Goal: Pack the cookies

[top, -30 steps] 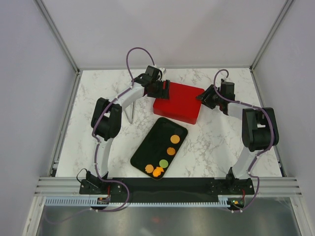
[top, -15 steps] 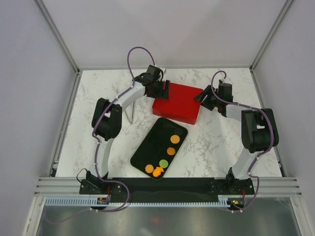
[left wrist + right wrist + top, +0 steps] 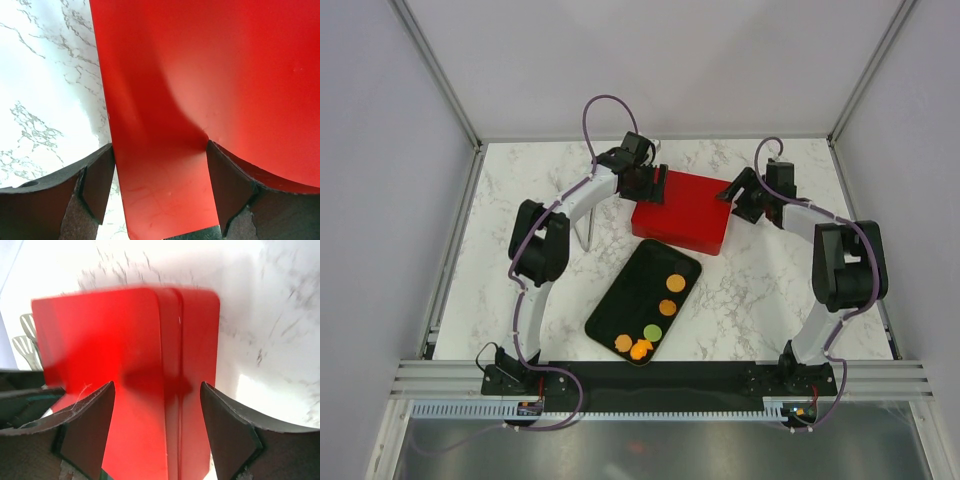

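The closed red box has my right gripper midway along its side edge, so that gripper should grip nearer the box's far corner (image 3: 172, 294), then the box's near corner, to loosen the lid.
Several cookies, four orange (image 3: 675, 283) and one green (image 3: 652, 331), lie on a black tray (image 3: 620, 300) in the middle of the table. A closed red box (image 3: 680, 212) stands just beyond the tray. My left gripper (image 3: 648, 186) is at the box's far left corner, and in the left wrist view (image 3: 160, 185) its fingers are wide open at a red edge of the box (image 3: 200, 75). My right gripper (image 3: 740, 197) is at the box's right corner. In the right wrist view (image 3: 157, 425) it is open, with the box (image 3: 125, 350) between and beyond its fingers.
Metal tongs (image 3: 586, 230) stand on the marble table (image 3: 520, 180) left of the box, and their tips show in the right wrist view (image 3: 27, 342). The cell's walls bound the table at the left, back and right.
My right wrist has shifted slightly up and to the right beside the box's corner. My left gripper has edged a little to the right along the box. The tray and cookies have not moved.
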Robot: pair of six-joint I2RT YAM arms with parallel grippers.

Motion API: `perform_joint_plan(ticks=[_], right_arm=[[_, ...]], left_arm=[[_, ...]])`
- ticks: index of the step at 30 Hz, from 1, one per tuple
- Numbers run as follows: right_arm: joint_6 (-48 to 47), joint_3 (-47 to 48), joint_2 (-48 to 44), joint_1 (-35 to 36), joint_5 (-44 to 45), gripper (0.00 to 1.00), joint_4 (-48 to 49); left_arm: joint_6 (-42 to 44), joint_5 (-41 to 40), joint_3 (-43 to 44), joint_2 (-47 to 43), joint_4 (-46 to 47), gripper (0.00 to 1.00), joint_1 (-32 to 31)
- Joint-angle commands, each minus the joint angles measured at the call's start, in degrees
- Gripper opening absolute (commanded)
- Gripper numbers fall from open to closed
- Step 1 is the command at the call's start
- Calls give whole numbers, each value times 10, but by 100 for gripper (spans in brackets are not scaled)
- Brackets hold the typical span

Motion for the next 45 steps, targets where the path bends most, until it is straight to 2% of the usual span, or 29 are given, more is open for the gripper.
perform_joint_plan(ticks=[1, 8, 14, 18, 24, 31, 38, 42, 44, 45], right_arm=[[11, 55, 12, -26, -5, 77, -16], [28, 86, 66, -34, -3, 77, -4], [39, 76, 93, -34, -12, 71, 22], [48, 58, 102, -34, -9, 57, 42], [47, 37, 123, -34, 2, 49, 42], [3, 51, 137, -34, 40, 40, -23], [-5, 44, 150, -28, 45, 20, -29], [-6, 36, 144, -25, 38, 19, -29], [-11, 35, 135, -22, 34, 8, -29], [-12, 33, 131, -19, 34, 7, -29]], left_arm=[[35, 19, 17, 24, -47, 79, -16], [41, 23, 21, 26, -56, 79, -14], [44, 24, 28, 27, -62, 79, -13], [45, 26, 34, 31, -67, 79, -13], [48, 25, 46, 35, -77, 79, -13], [48, 29, 56, 39, -83, 79, -14], [46, 30, 63, 42, -86, 79, -13], [38, 31, 67, 47, -89, 79, -11], [33, 36, 69, 51, -89, 79, -7], [27, 36, 71, 51, -91, 79, -5]])
